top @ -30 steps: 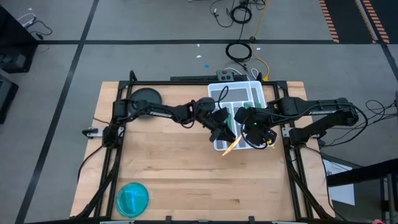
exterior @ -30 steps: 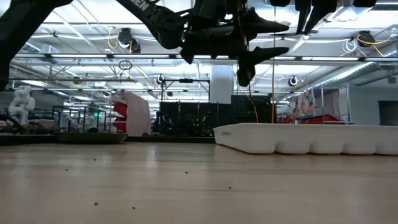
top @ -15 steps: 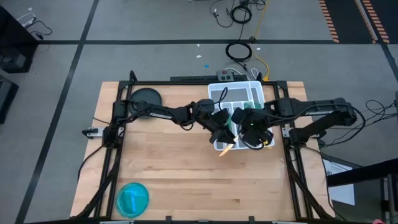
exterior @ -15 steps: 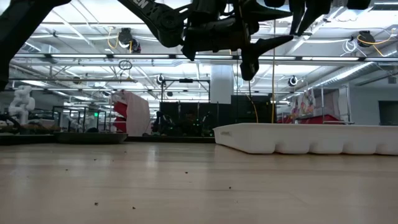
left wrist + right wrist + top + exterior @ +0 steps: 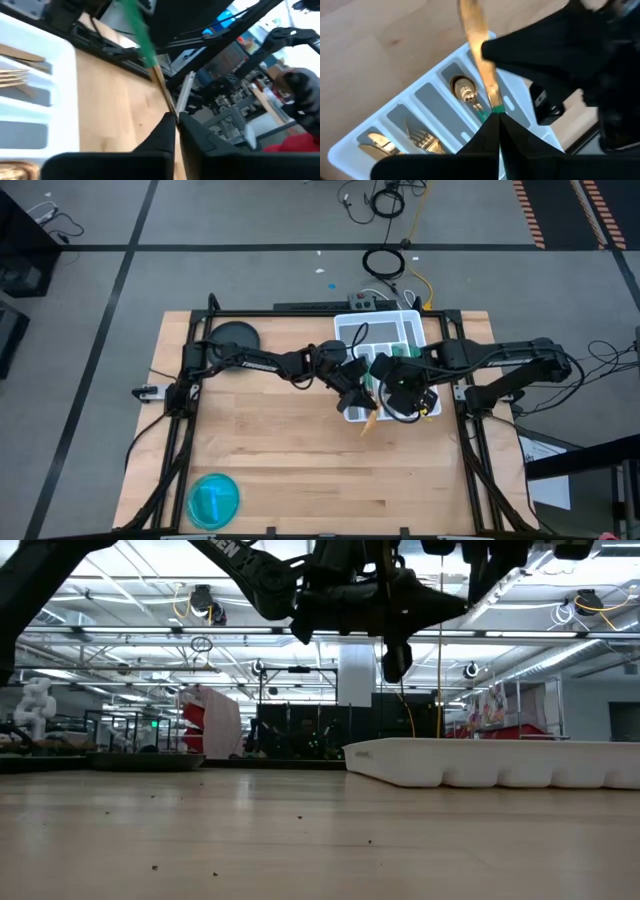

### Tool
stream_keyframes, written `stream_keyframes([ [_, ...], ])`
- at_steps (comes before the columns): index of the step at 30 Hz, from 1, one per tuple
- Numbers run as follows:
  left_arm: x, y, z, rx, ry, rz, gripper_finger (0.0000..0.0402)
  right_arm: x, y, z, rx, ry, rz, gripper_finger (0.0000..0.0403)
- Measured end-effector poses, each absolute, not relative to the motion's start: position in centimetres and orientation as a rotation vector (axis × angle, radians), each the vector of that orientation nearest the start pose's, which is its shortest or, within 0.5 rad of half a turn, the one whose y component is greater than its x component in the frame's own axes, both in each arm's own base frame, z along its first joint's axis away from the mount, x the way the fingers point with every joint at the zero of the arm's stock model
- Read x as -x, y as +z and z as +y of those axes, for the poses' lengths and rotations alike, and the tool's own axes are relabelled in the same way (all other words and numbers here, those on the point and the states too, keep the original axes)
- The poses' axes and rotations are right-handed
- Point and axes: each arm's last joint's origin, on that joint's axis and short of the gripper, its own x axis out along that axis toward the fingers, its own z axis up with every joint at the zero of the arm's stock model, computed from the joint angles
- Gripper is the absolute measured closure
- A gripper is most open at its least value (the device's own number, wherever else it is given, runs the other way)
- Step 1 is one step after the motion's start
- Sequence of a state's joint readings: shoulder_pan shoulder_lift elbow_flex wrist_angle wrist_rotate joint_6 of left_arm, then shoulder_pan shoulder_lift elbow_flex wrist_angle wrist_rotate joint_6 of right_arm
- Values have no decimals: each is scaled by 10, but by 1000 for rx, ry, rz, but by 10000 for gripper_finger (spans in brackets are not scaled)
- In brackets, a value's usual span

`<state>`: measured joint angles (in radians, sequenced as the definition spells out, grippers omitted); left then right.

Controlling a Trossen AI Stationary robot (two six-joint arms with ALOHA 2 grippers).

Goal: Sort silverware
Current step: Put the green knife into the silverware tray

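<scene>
I can see the knife's gold blade pointing ahead of my right gripper, so I should hold the knife with my left gripper while my right gripper turns around to take the knife's handle (image 5: 140, 35) again.
A piece of silverware with a green handle (image 5: 136, 22) and a flat gold blade (image 5: 476, 35), seemingly a knife (image 5: 370, 416), hangs over the near edge of the white tray (image 5: 398, 330). Both grippers are shut on it: my right gripper (image 5: 496, 114) at the handle and my left gripper (image 5: 175, 116) on the blade. From above, my left gripper (image 5: 362, 404) and my right gripper (image 5: 384, 394) stand close together. Forks (image 5: 426, 136), spoons (image 5: 465, 92) and a knife (image 5: 374, 142) lie in separate tray compartments. My left gripper pinches the gold blade (image 5: 167, 102) between its two fingers, partway along it, coming from the table's left. Its dark finger (image 5: 540, 47) lies across the blade, and the gold tip (image 5: 367, 424) sticks out past it toward the near edge. My right gripper pinches the green handle (image 5: 489, 111) right where it meets the gold blade, between its two fingertips. The blade runs straight on from the fingers. The piece is lifted clear of tray and table.
A blue round bowl (image 5: 213, 500) stands at the near left corner, and a dark round object (image 5: 235, 337) at the far left. Bare wood (image 5: 280, 450) stretches between the tray and the near edge. Cables lie on the floor beyond the far edge.
My left gripper's fingers stood apart around the blade and have now shut on it. My right gripper has kept its hold on the handle and has drifted a little toward the table's left. The piece has stayed lifted over the tray's near edge.
</scene>
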<state>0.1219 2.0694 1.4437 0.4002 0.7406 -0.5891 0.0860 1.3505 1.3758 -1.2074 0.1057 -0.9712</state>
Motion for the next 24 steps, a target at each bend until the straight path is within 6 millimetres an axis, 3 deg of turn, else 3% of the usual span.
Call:
stream_keyframes([
  [9, -467, 219, 37, 573, -512, 354, 399, -246, 340, 18, 958, 524, 1049, 402],
  [18, -468, 221, 42, 529, -471, 314, 401, -253, 343, 17, 700, 250, 1041, 402],
  [24, -467, 222, 49, 531, -452, 307, 401, -252, 343, 15, 638, 185, 1062, 403],
])
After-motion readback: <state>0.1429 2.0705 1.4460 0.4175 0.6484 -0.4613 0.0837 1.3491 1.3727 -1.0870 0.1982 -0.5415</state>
